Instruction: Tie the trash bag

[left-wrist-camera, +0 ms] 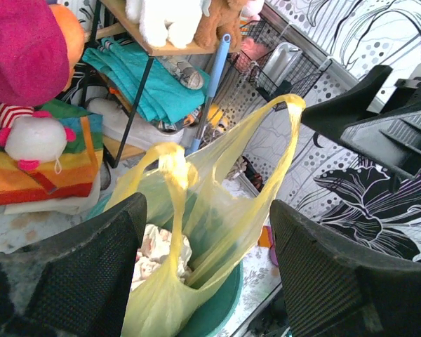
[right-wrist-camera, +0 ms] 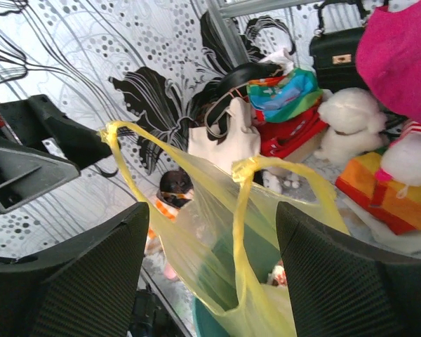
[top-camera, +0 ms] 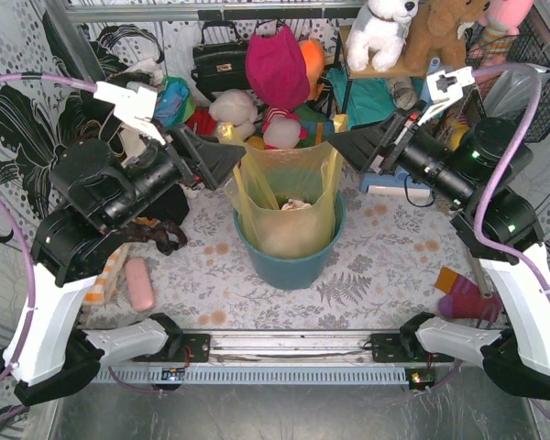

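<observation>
The top ends of the trash bag stand loose and apart. My right gripper will pinch the trash bag's end (top-camera: 340,123) by the tip while my left gripper crosses over to it.
The trash bag (top-camera: 289,183) is thin yellow plastic and lines the round teal bin (top-camera: 289,266) at the table's middle. Crumpled paper (top-camera: 295,205) lies inside it. Its two long top ends stand up. My left gripper (top-camera: 238,156) is open at the left end. In the left wrist view (left-wrist-camera: 207,207) that end (left-wrist-camera: 172,158) rises just beyond the spread fingers. My right gripper (top-camera: 335,145) is open at the right end. In the right wrist view (right-wrist-camera: 212,207) that end (right-wrist-camera: 242,168) stands between the fingers. I cannot tell whether either fingertip touches the plastic.
Behind the bin are plush toys, a magenta hat (top-camera: 277,64), a black handbag (top-camera: 220,60) and a shelf with a white plush (top-camera: 380,32). A cream tote (right-wrist-camera: 224,140) stands at the back left. A pink case (top-camera: 139,284) lies left, a red sock (top-camera: 463,298) right.
</observation>
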### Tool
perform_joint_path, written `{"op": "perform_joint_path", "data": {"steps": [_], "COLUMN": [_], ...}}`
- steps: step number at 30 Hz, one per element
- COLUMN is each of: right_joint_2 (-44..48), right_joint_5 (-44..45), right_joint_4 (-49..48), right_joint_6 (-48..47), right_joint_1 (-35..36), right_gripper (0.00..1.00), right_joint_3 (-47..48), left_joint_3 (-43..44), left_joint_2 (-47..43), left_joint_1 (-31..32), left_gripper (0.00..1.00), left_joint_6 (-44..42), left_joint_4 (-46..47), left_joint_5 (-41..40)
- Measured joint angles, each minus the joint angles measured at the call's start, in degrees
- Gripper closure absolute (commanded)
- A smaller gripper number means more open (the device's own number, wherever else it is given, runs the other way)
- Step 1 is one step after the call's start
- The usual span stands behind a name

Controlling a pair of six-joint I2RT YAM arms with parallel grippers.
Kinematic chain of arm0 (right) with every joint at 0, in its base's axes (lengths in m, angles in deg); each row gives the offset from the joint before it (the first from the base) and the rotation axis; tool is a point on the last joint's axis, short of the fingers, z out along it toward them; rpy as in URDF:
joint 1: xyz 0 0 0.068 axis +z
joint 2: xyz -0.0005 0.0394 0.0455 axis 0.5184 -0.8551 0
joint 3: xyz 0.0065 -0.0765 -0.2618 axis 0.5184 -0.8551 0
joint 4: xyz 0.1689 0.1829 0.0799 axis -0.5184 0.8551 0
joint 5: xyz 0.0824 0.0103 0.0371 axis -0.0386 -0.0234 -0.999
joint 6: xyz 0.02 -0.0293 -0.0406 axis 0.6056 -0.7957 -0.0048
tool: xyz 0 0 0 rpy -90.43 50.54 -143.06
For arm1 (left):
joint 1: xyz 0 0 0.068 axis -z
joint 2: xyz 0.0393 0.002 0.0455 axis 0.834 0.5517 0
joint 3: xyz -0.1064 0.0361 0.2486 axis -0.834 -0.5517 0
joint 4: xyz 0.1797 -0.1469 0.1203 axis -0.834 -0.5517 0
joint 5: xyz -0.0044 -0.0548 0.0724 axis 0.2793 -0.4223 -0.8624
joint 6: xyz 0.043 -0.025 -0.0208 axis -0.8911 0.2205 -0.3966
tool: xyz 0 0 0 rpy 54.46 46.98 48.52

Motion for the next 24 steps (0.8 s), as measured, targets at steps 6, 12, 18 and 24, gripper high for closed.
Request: {"op": "perform_joint_path", "data": {"steps": [6, 12, 18, 24], "right_joint_2": [1.8, 1.7, 1.0, 0.2], "right_joint_5": [3.5, 4.9, 5.7, 5.9], "right_joint_4": [5.6, 6.5, 6.2, 3.8], "right_joint_6": [-2.5, -3.0, -2.2, -0.8], "right_joint_1": [0.0, 0.0, 0.0, 0.0], "right_gripper": [0.32, 0.42, 0.53, 0.59], "right_joint_3": [1.6, 2.6, 2.8, 2.8], "left_joint_3": [-0.2, -2.3, -6.0, -11.4], "left_joint_2": [-3.7, -5.9, -1.9, 2.9], "left_joint_1": [-0.1, -0.1, -0.1, 0.4], "left_gripper": [0.21, 0.21, 0.23, 0.26], "left_joint_6": [-0.4, 2.2, 7.2, 13.9], "left_joint_4": [-2.6, 5.6, 15.6, 26.4], "left_joint_5": [1.5, 13.0, 22.5, 26.9]}}
